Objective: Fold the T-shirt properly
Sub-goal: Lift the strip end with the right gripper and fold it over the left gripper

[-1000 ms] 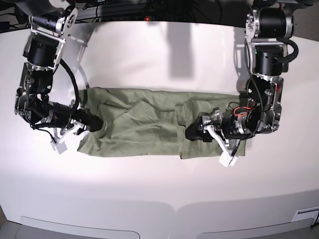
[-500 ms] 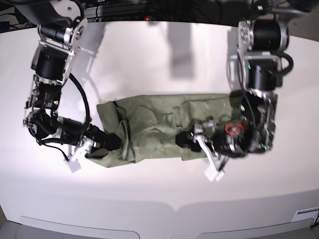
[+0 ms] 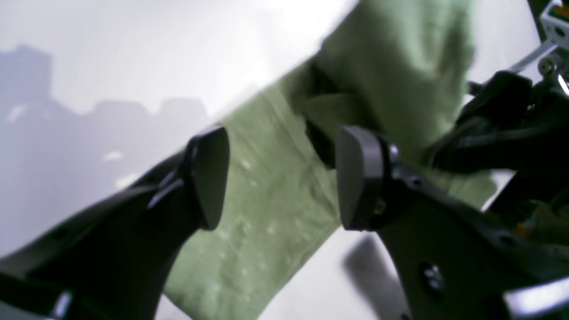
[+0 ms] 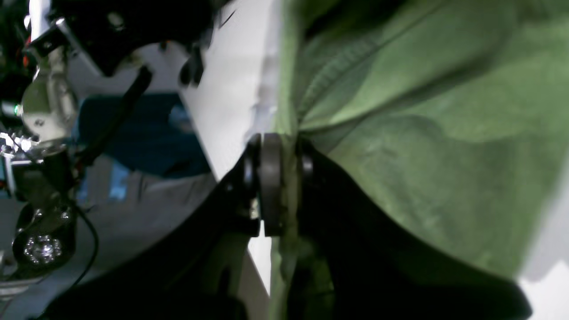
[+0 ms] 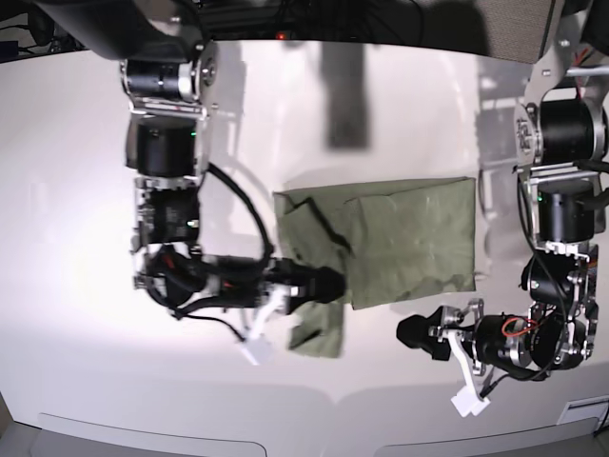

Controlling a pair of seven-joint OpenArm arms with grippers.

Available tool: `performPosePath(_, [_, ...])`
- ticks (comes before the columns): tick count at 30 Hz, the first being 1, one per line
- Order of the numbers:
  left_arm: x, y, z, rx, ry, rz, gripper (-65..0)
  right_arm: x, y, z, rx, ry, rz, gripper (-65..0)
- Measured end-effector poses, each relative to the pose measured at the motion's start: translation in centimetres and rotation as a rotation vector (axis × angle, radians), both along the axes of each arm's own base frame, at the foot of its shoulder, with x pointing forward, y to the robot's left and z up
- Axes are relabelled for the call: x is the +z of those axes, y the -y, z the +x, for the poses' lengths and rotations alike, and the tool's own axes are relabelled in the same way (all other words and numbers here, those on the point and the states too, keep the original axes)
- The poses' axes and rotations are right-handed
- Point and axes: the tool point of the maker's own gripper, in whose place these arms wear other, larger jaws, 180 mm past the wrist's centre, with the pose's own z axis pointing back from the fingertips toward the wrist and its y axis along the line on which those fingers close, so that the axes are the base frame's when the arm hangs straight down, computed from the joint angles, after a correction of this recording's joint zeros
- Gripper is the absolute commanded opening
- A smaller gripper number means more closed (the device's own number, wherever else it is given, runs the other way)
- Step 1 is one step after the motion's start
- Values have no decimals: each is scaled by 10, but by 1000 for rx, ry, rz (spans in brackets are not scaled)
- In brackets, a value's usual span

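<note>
I will release the doubled edge on the flat end of the sage-green T-shirt [image 5: 464,217] with my right gripper, opposite the hanging flap.
The sage-green T-shirt [image 5: 409,238] lies folded into a compact rectangle at the middle of the white table. Its left end is doubled over, and a small flap hangs toward the front. My right gripper [image 5: 331,284] is shut on that doubled left edge. In the right wrist view the cloth [image 4: 444,133] is pinched between the two pads of the right gripper [image 4: 286,178]. My left gripper [image 5: 411,333] is open just off the shirt's front edge, touching nothing. In the left wrist view the shirt [image 3: 275,213] shows beyond the spread jaws of the left gripper [image 3: 278,178].
The white table [image 5: 95,333] curves toward a front edge at the bottom of the base view. The right arm's black links [image 5: 166,190] stand over the table's left half. The left arm's column [image 5: 561,190] rises at the right edge. Dark cabling lies behind the far edge.
My right gripper has carried the shirt's left end rightward over the middle, shortening the shirt. My left gripper, open throughout, has pulled off the cloth toward the front right.
</note>
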Motion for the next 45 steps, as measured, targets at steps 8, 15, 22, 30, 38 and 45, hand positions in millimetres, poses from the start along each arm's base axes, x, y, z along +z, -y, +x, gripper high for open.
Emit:
performPosePath(8, [0, -25, 2, 32, 5, 38, -281, 1, -64, -13, 89, 28, -23, -650])
performPosePath(15, [-1, -27, 1, 37, 5, 36, -281, 2, -77, -15, 116, 62, -33, -650])
performPosePath(22, [0, -27, 3, 46, 17, 26, -281, -5, -98, -37, 234, 74, -87, -650])
performPosePath(30, [2, -40, 19, 109, 95, 80, -281, -5, -117, -48, 290, 107, -98, -650])
performPosePath(38, [-1, -68, 40, 186, 216, 240, -281, -1, -117, -35, 226, 149, -87, -650])
performPosePath(45, [-2, -68, 40, 186, 215, 242, -281, 2, -119, -34, 210, 151, -58, -601])
